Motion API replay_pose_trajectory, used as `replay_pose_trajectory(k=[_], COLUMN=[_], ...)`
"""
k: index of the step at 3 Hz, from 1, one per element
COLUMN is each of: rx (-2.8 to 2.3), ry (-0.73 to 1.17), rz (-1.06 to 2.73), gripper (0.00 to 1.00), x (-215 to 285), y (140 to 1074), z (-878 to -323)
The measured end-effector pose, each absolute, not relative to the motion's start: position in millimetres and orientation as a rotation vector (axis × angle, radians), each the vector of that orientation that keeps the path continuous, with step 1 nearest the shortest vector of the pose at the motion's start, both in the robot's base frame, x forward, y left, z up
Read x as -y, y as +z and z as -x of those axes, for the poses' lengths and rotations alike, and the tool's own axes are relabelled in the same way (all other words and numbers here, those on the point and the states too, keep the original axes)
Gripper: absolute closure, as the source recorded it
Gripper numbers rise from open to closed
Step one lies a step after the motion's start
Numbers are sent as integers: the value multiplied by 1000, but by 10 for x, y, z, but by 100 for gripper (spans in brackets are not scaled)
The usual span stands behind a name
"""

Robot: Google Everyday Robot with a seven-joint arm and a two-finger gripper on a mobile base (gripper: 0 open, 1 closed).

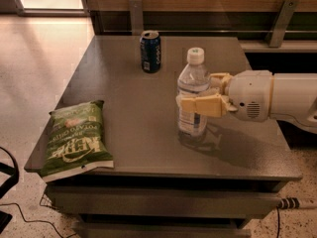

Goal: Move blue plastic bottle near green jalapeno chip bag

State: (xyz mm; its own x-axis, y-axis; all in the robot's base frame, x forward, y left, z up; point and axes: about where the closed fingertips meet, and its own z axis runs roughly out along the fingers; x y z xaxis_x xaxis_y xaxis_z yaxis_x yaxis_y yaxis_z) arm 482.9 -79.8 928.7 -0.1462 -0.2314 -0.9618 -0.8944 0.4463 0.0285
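Observation:
Next, I let go of the plastic bottle next to the green jalapeno chip bag [137,131], in front of the soda can.
The plastic bottle [192,86], clear with a white cap and pale label, stands upright right of the table's middle. My gripper [198,99] reaches in from the right on a white arm and is shut on the bottle around its label; one cream finger [202,105] crosses its front, the other sits behind it. The green jalapeno chip bag [75,140] lies flat at the table's front left corner, well to the left of the bottle.
A dark blue soda can [150,51] stands at the back of the dark table [138,108], behind and left of the bottle. A wooden wall with metal brackets [280,19] runs behind. Cables lie on the floor at the front.

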Motion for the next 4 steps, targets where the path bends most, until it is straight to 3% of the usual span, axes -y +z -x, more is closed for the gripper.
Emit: replay_pose_trajectory(k=[4], rx=[-1527], ry=[756], rz=[972], gripper=[100], x=[-320], y=[9362], z=[-5144])
